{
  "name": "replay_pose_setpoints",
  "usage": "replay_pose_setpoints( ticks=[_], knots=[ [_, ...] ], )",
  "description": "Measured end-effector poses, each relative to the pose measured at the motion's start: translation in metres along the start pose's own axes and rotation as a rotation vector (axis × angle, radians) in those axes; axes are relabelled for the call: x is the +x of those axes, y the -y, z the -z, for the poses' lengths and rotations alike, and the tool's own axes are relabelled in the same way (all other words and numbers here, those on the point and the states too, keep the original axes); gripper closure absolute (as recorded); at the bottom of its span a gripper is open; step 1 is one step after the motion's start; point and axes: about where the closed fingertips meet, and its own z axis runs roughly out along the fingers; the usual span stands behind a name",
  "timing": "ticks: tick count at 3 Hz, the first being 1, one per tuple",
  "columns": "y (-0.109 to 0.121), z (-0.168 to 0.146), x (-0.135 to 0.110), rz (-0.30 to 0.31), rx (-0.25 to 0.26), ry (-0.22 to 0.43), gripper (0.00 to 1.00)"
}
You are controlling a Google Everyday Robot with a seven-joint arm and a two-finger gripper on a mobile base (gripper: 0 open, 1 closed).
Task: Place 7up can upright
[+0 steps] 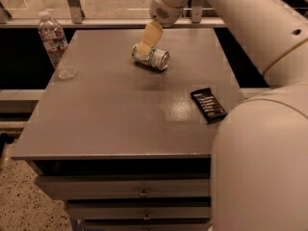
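The robot's gripper should grip the end nearer the water bottle (139,54) of the 7up can, leaving the silver end of the can free.
The 7up can (156,58) lies on its side at the back middle of the grey table (110,114), white and green with a silver end facing right. My gripper (144,50) reaches down from the arm above and sits at the can's left end, touching or just over it. The can's left end is partly hidden behind the gripper.
A clear plastic water bottle (53,41) stands upright at the table's back left corner. A flat black wrapped bar (208,105) lies at the right side. My arm's large white link (262,162) fills the lower right. Drawers (142,192) sit under the tabletop.
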Motion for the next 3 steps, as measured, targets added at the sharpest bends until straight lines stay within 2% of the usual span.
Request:
replay_pose_setpoints(
  ticks=[1, 2, 3],
  knots=[
    [-0.007, -0.038, -0.013, -0.011, -0.028, -0.010, 0.00],
    [-0.019, -0.075, -0.017, -0.006, -0.046, -0.064, 0.00],
    [-0.026, -0.096, -0.018, 0.000, -0.057, -0.110, 0.00]
  ],
)
